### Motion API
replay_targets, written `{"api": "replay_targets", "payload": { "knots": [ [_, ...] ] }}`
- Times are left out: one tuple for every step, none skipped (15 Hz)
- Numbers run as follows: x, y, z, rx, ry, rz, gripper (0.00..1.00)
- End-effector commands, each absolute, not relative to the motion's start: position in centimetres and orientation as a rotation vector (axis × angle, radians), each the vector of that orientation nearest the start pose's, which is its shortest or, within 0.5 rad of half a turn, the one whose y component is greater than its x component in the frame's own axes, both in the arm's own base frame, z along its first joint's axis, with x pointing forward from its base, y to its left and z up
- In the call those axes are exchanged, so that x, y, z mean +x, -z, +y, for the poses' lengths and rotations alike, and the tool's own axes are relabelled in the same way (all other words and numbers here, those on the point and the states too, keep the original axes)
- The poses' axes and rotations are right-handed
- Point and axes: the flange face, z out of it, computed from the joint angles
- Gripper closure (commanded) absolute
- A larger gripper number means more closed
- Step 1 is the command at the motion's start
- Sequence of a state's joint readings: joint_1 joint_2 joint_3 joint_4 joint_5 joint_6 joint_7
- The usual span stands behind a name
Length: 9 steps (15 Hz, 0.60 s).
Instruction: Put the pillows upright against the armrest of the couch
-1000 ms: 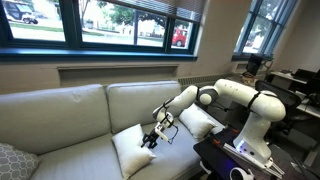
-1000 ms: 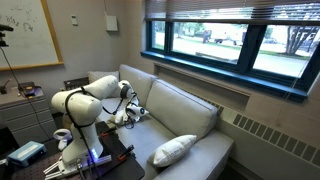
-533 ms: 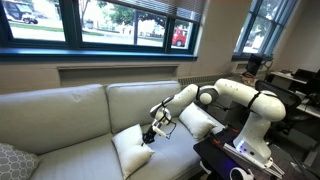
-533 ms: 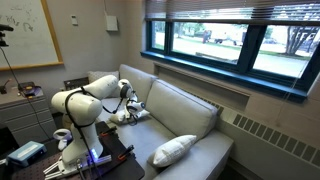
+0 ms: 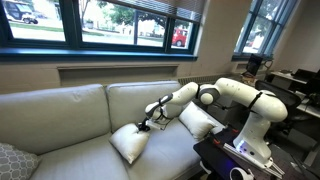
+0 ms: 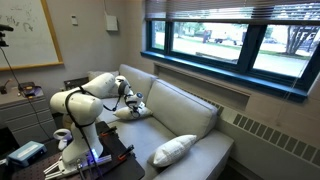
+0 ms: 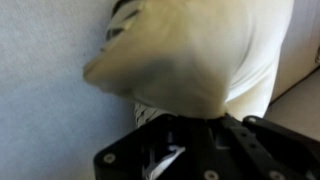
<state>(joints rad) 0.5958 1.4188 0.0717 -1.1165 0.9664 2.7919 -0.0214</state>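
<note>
The cream pillow will slip out of my closed gripper as I lift away, and stay on the middle of the couch seat [image 5: 144, 143], before the backrest. The pillow now rests on the couch seat.
My gripper [image 5: 146, 124] is shut on a corner of one cream pillow [image 5: 128, 143], which rests tilted on the seat at the middle of the couch [image 5: 70, 112]. In the wrist view the pillow [image 7: 190, 50] fills the frame right at the gripper [image 7: 190, 116], with striped fabric showing along its edge. A second cream pillow [image 5: 198, 122] leans at the robot's end of the seat. The armrest there is mostly hidden behind the arm. In an exterior view the gripper [image 6: 131, 101] sits over the near seat of the couch [image 6: 190, 110].
A grey patterned pillow [image 5: 12, 160] lies at the far end of the seat. In an exterior view a pale pillow [image 6: 175, 150] rests at that same end. The robot base and a dark table [image 5: 235, 160] stand off the couch's near end.
The gripper closed on the pillow's corner and rose a little, drawing that corner up while the pillow stayed on the seat cushion, and a little toward the couch's middle.
</note>
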Motion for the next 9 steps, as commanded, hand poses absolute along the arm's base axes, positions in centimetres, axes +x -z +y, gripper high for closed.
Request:
{"api": "replay_targets", "payload": {
  "knots": [
    [57.8,1.8,39.1,-2.609,0.315,0.46,0.97],
    [56.9,0.8,38.9,-2.627,0.389,0.48,0.97],
    [56.0,0.0,38.6,-2.636,0.462,0.511,0.97],
    [54.9,-0.9,38.3,-2.646,0.534,0.545,0.97],
    [53.7,-1.7,38.0,-2.652,0.608,0.579,0.97],
    [52.3,-2.5,37.6,-2.661,0.679,0.618,0.97],
    [50.7,-3.2,37.2,-2.673,0.751,0.655,0.97],
    [49.0,-3.9,36.7,-2.686,0.823,0.69,0.97],
    [48.2,-5.5,36.1,-2.678,0.893,0.751,0.97]
  ]
}}
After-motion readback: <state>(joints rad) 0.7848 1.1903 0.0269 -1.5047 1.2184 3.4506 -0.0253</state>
